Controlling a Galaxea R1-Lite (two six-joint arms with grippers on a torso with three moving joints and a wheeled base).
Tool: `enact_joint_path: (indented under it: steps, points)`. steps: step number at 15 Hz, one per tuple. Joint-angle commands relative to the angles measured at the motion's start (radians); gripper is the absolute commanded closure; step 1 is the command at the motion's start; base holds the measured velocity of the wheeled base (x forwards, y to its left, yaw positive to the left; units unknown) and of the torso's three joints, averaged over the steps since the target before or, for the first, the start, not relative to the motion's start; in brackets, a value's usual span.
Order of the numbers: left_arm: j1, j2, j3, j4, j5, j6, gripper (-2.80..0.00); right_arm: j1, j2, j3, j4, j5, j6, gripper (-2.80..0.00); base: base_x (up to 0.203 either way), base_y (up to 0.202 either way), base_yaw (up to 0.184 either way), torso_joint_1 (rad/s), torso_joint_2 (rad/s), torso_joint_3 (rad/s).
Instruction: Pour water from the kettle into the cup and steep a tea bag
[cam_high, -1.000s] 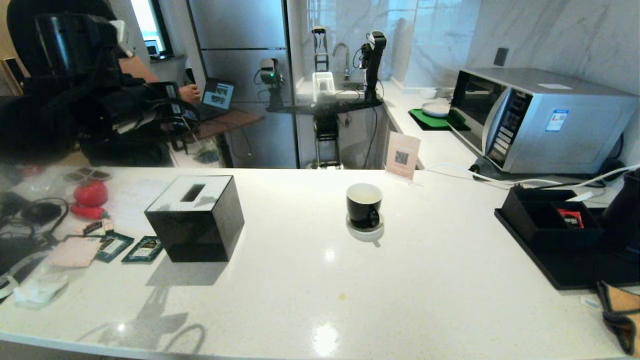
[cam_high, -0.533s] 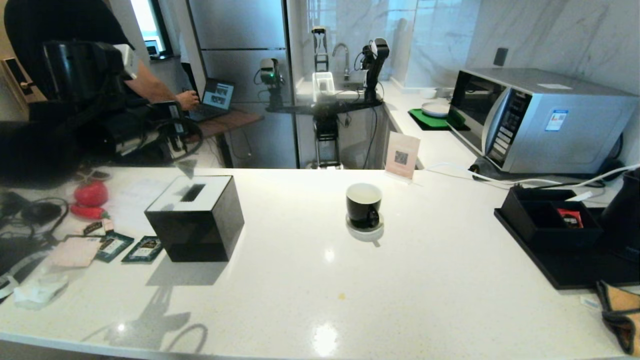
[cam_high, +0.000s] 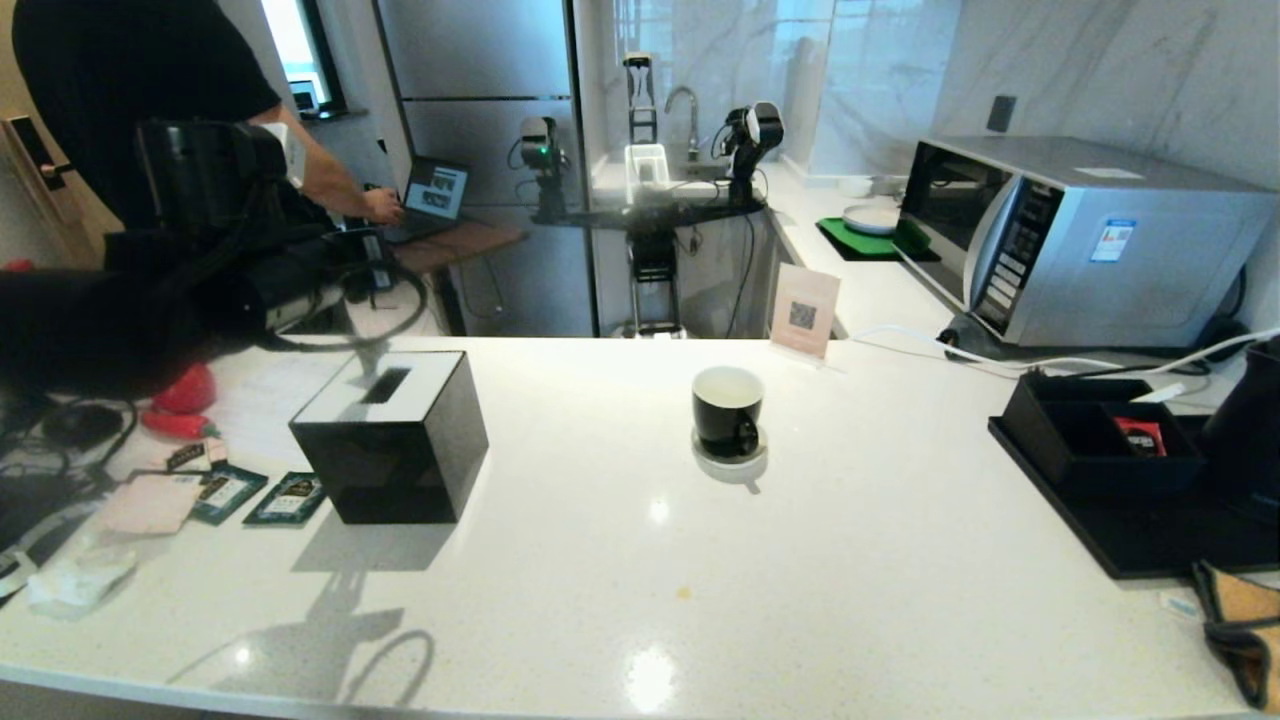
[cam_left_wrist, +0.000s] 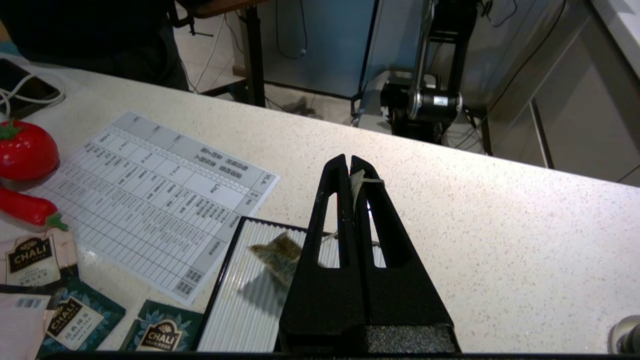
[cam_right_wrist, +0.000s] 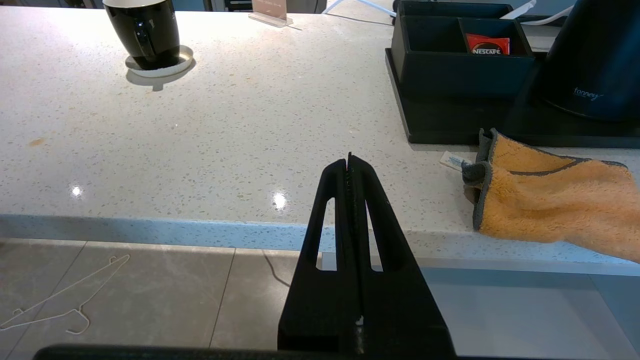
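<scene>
Next, I open my left gripper and let the tea bag go into the dark slot (cam_high: 386, 385) in the ribbed top of the black tissue box.
The black cup (cam_high: 727, 410) stands on its white saucer (cam_high: 730, 463) mid-counter, white inside showing; it also shows in the right wrist view (cam_right_wrist: 145, 32). The matte black kettle (cam_high: 1245, 430) sits at the far right on a black tray, partly cut off. My left gripper (cam_left_wrist: 349, 162) hovers above the black tissue box, shut on a tea bag's white tag and string. The brownish tea bag (cam_left_wrist: 272, 255) dangles below it over the box's ribbed top. My right gripper (cam_right_wrist: 349, 160) is shut on nothing, parked low before the counter's front edge. No water is visible.
The tissue box (cam_high: 390, 435) stands left of the cup. Tea sachets (cam_high: 285, 497), a printed sheet (cam_left_wrist: 150, 200) and a red toy tomato (cam_left_wrist: 25, 150) lie at far left. A black organiser (cam_high: 1100, 440), an orange cloth (cam_right_wrist: 545, 200), a microwave (cam_high: 1080, 235) and a QR sign (cam_high: 805, 310) are at the right.
My left arm has lowered over the tissue box with the tea bag. The person behind it has shifted. Cup, kettle and right arm have not moved.
</scene>
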Motion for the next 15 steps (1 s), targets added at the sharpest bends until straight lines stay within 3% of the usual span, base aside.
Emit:
enact_joint_path:
  steps: [1,6,10,15]
  points:
    - [0.000,0.001,0.029,-0.002,0.004,-0.013,0.00,0.000,0.000,0.000,0.000,0.000,0.000,0.00,0.000,0.000,0.000,0.000,0.00,0.000]
    - [0.013,-0.002,0.077,-0.004,0.005,-0.042,0.00,0.000,0.000,0.000,0.000,0.000,0.000,0.00,0.000,0.000,0.000,0.000,0.00,0.000]
    - [0.010,-0.048,0.155,-0.102,0.005,-0.040,0.00,0.000,0.001,0.000,0.000,0.000,0.000,0.00,0.000,0.000,0.000,0.000,0.00,0.000]
    - [0.030,-0.026,0.218,-0.120,0.004,-0.045,0.00,0.000,0.000,0.000,0.000,0.000,0.000,0.00,0.000,0.000,0.000,0.000,0.00,0.000]
